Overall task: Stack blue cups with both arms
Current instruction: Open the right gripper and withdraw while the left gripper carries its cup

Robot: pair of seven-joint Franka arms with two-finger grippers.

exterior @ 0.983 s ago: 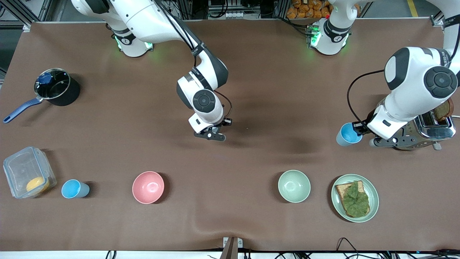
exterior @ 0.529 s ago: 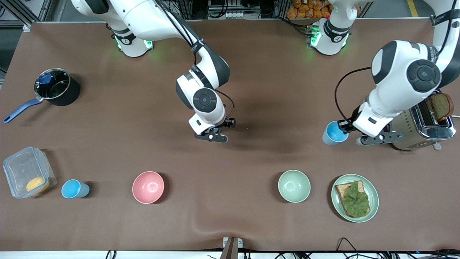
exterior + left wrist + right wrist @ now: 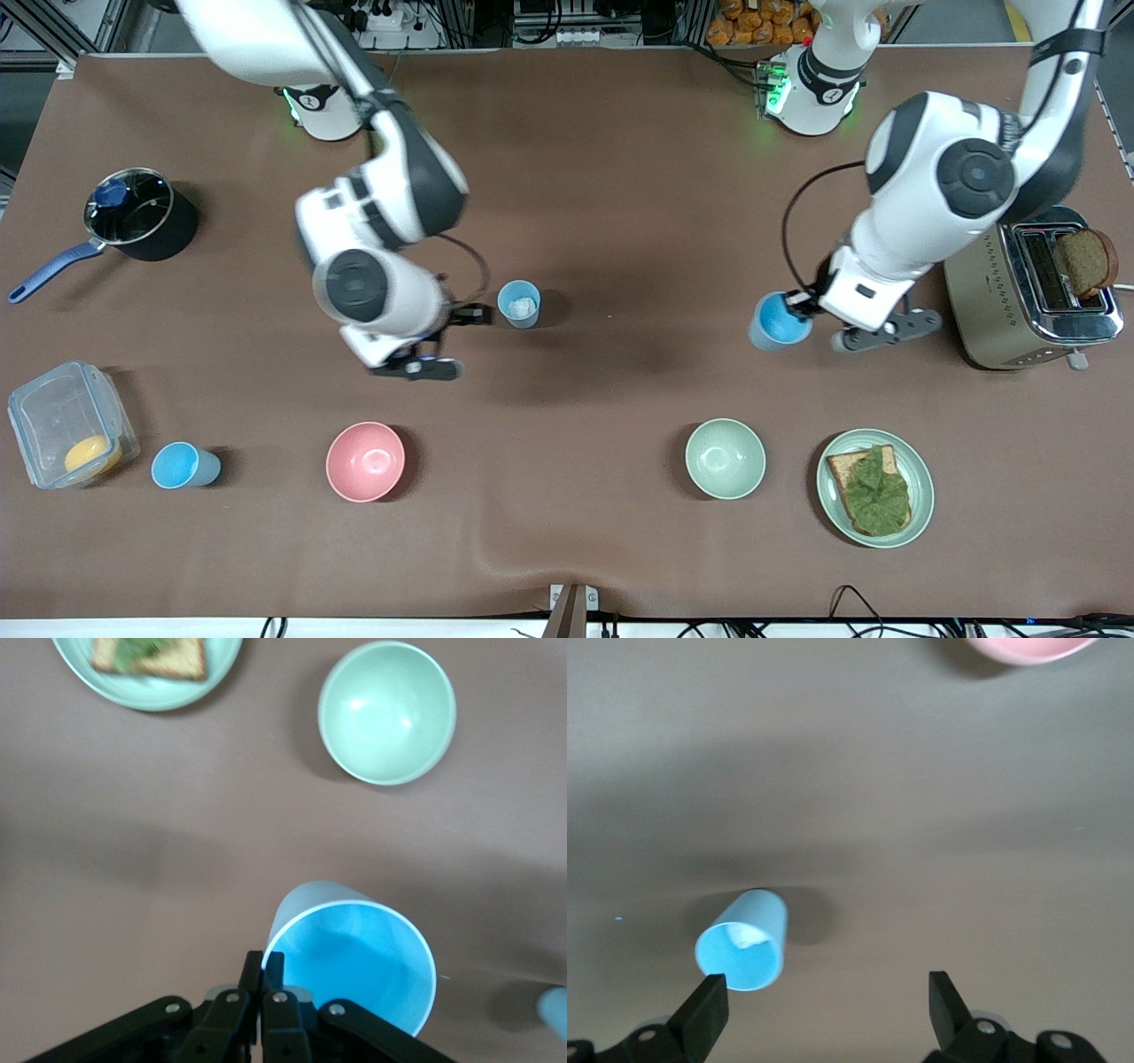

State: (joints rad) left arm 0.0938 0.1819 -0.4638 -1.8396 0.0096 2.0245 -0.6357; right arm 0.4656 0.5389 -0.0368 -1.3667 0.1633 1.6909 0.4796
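I will use my left gripper to release its blue cup, now tilted over bare table, inside the upright blue cup (image 3: 516, 298) (image 3: 559, 1012) that is at the middle of the table.
One blue cup (image 3: 519, 304) stands upright at the middle of the table, also seen in the right wrist view (image 3: 741, 950). My right gripper (image 3: 440, 341) is open and empty just beside it, toward the right arm's end; in its own view (image 3: 824, 992) the fingers stand wide apart. My left gripper (image 3: 800, 307) is shut on the rim of a second blue cup (image 3: 778, 322), which hangs tilted over bare table between the toaster and the middle. The wrist view shows those fingers (image 3: 264, 967) pinching the cup's wall (image 3: 354, 957). Another blue cup (image 3: 184, 466) stands next to the plastic container.
A pink bowl (image 3: 365, 461) and a pale green bowl (image 3: 725, 458) sit nearer the front camera. A plate with topped toast (image 3: 917, 478) lies beside the green bowl. A toaster (image 3: 1010, 292) is at the left arm's end; a pot (image 3: 142, 213) and plastic container (image 3: 66, 425) at the right arm's end.
My right gripper opened and drew away toward the right arm's end, leaving a cup standing at the middle. My left arm carried its cup from the toaster toward the middle.
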